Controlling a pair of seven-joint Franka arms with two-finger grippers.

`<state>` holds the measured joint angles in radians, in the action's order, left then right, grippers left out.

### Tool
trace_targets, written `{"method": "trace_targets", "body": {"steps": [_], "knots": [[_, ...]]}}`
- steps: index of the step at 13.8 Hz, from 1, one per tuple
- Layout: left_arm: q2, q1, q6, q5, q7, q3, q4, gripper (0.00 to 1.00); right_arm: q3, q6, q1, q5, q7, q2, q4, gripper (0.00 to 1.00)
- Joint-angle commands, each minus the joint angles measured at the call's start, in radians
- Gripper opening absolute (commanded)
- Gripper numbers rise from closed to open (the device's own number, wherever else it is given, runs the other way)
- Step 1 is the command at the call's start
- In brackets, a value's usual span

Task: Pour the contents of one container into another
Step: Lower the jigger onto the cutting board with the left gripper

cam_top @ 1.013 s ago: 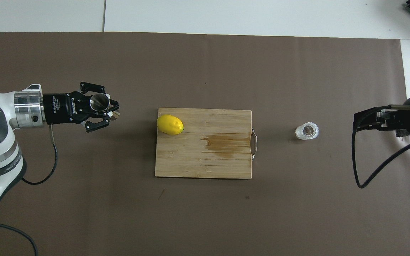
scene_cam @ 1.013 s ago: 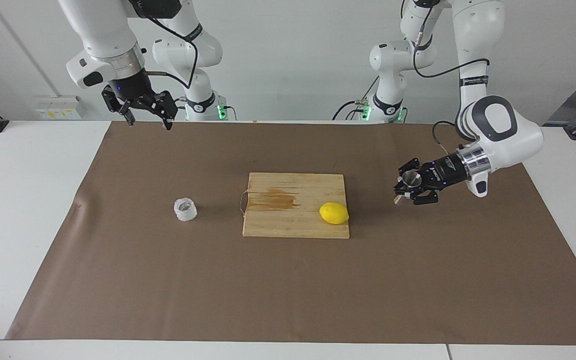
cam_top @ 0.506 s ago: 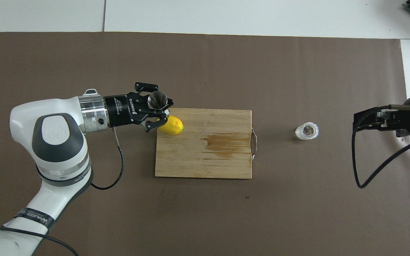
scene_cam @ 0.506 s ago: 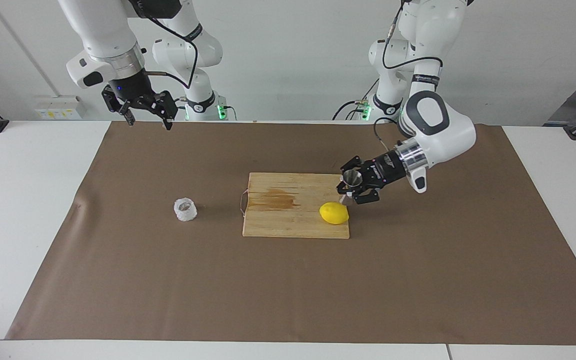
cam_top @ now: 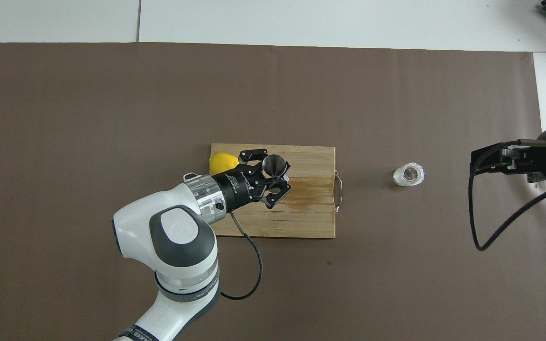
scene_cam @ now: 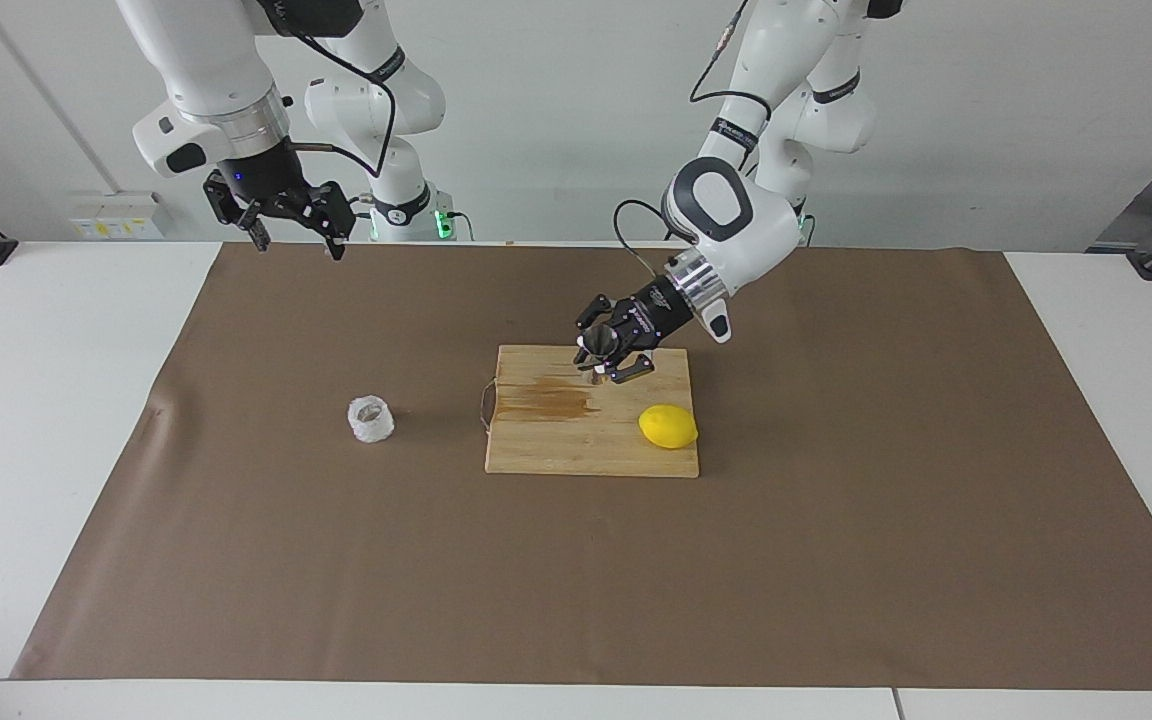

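Note:
My left gripper is going to release the steel jigger. It will let go just off the cutting board's middle [cam_top: 288,201], toward the wire handle.
My left gripper [scene_cam: 597,361] is shut on the waist of the small steel jigger [scene_cam: 594,344], held roughly upright in the air over the wooden cutting board [scene_cam: 556,440]. From overhead the jigger's round mouth [cam_top: 274,165] shows above the left gripper [cam_top: 282,176]. The squat white crinkly cup [scene_cam: 370,419] stands on the brown mat toward the right arm's end [cam_top: 408,174]. My right gripper [scene_cam: 298,241] hangs open and empty, raised over the right arm's end of the mat; its dark fingers [cam_top: 484,158] show beside the cup in the overhead view.
A yellow lemon [scene_cam: 668,427] lies on the board's corner toward the left arm's end, partly covered by my left hand from above [cam_top: 219,161]. The board has a dark stain [scene_cam: 551,397] and a wire handle [cam_top: 339,192]. The brown mat [scene_cam: 576,580] covers the table.
My left arm has swung in from its own end of the table, carrying the jigger past the lemon to over the board. The right arm and the cup have stayed put.

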<state>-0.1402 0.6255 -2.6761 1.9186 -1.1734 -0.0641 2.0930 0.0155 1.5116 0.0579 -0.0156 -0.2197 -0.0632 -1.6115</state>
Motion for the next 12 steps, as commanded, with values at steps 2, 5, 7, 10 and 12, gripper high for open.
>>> {"method": "trace_targets", "body": {"steps": [2, 5, 7, 10, 12], "knots": [[-0.028, 0.060, -0.027, 0.144, 0.131, 0.017, 0.019, 0.00, 0.006, -0.010, -0.013, 0.013, 0.026, -0.010, -0.005, 1.00], [-0.048, 0.074, -0.025, 0.247, 0.296, 0.015, 0.035, 0.00, 0.006, -0.010, -0.013, 0.013, 0.026, -0.010, -0.005, 1.00], [-0.065, 0.075, -0.016, 0.252, 0.384, 0.015, 0.033, 0.00, 0.006, -0.010, -0.013, 0.013, 0.026, -0.010, -0.005, 1.00], [-0.084, 0.075, -0.001, 0.287, 0.501, 0.006, 0.029, 0.00, 0.006, -0.010, -0.013, 0.013, 0.026, -0.010, -0.005, 1.00], [-0.094, 0.075, -0.001, 0.290, 0.506, -0.003, 0.021, 0.00, 0.006, -0.010, -0.013, 0.013, 0.026, -0.010, -0.005, 1.00]]}}
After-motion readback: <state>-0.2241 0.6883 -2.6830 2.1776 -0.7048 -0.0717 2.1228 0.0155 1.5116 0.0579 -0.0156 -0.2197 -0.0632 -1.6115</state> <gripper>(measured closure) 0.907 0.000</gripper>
